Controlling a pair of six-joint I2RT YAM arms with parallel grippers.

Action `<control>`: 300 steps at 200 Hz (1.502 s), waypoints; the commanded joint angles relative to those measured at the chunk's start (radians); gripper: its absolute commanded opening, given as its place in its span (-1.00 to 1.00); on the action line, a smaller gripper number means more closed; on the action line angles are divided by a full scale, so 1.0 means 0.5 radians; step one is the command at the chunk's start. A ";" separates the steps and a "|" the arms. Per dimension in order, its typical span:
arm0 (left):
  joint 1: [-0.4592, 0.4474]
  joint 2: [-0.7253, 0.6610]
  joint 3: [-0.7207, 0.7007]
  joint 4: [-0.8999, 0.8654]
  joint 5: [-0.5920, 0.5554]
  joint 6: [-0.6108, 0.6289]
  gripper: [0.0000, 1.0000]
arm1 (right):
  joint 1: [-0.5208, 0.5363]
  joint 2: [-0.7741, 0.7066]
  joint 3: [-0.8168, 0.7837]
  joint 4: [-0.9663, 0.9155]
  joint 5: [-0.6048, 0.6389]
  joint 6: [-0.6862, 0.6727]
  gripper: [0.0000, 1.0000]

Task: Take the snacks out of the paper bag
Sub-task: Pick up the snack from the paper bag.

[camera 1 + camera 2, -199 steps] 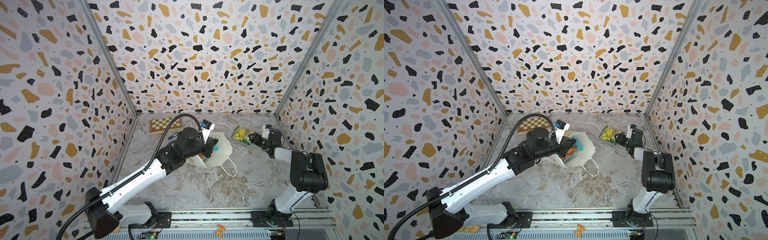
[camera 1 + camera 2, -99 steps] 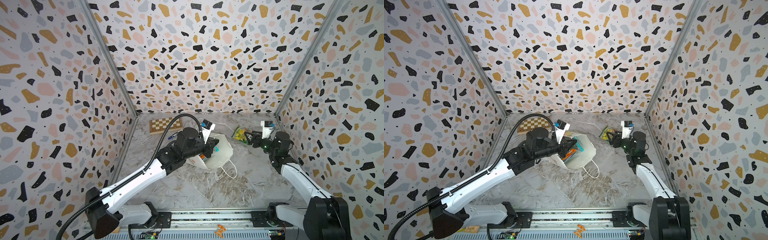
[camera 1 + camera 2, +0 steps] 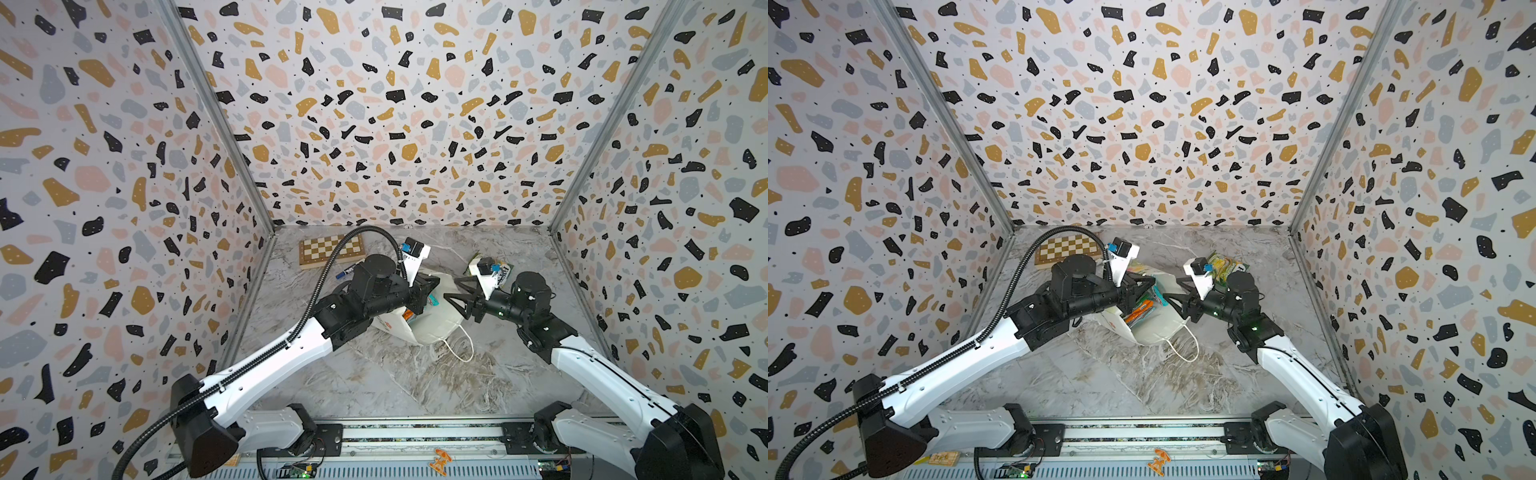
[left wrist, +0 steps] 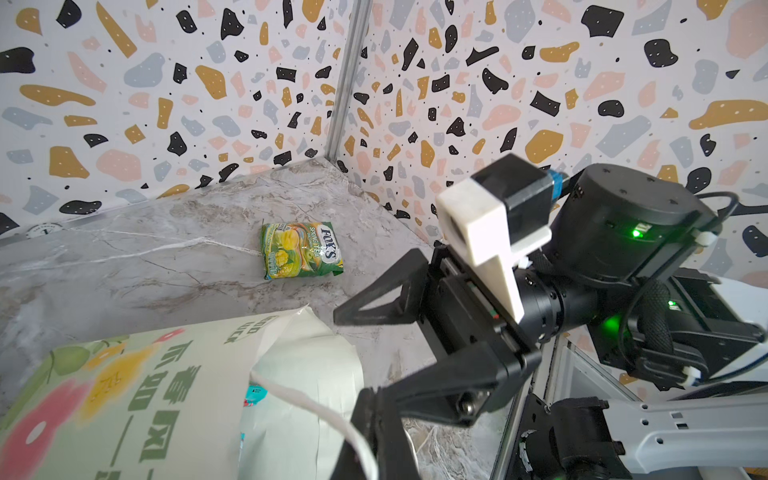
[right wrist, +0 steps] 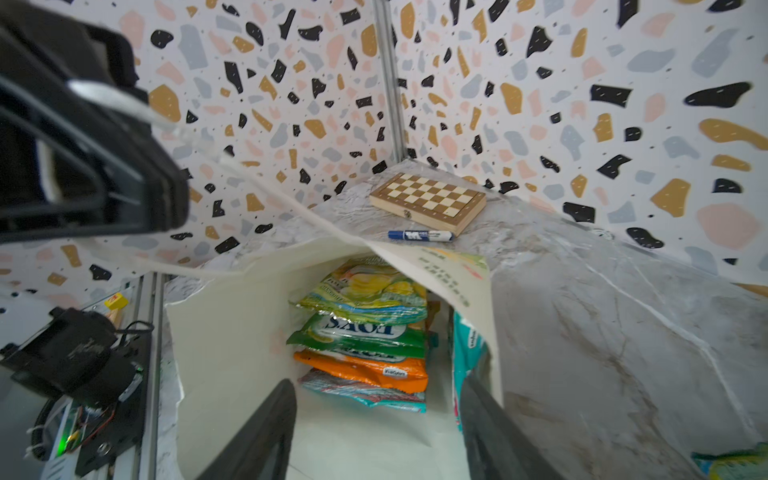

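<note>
My right gripper is to close next on the teal packet (image 3: 432, 300) (image 5: 464, 364) that stands against the side of the white paper bag, apart from the stacked snacks.
The white paper bag (image 3: 432, 328) (image 3: 1154, 328) lies on its side, mouth towards the right arm. My left gripper (image 3: 430, 286) (image 4: 374, 440) is shut on its cord handle (image 4: 307, 403) and holds the top lip up. Inside, several snacks are stacked: green-yellow (image 5: 365, 291), green (image 5: 365, 332), orange (image 5: 365, 368) and a teal-pink one (image 5: 365, 392). A teal packet (image 5: 467, 345) stands against the bag's wall. My right gripper (image 3: 451, 289) (image 5: 374, 436) is open and empty at the bag's mouth. One green-yellow snack (image 4: 301, 249) (image 3: 1225, 266) lies on the table behind the right arm.
A wooden chessboard (image 3: 330, 249) (image 5: 428, 199) sits at the back left with a blue marker (image 5: 419, 235) beside it. Terrazzo walls close in the marble table on three sides. The bag's second cord handle (image 3: 459, 347) trails on the table towards the front.
My right arm has swung from the green-yellow packet at the back right over to the bag's mouth, its jaws a little narrower. The left arm and bag have stayed put.
</note>
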 commanded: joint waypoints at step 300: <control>-0.017 -0.021 0.099 0.105 0.051 0.017 -1.00 | 0.534 0.979 0.393 -0.105 1.647 -0.127 -0.04</control>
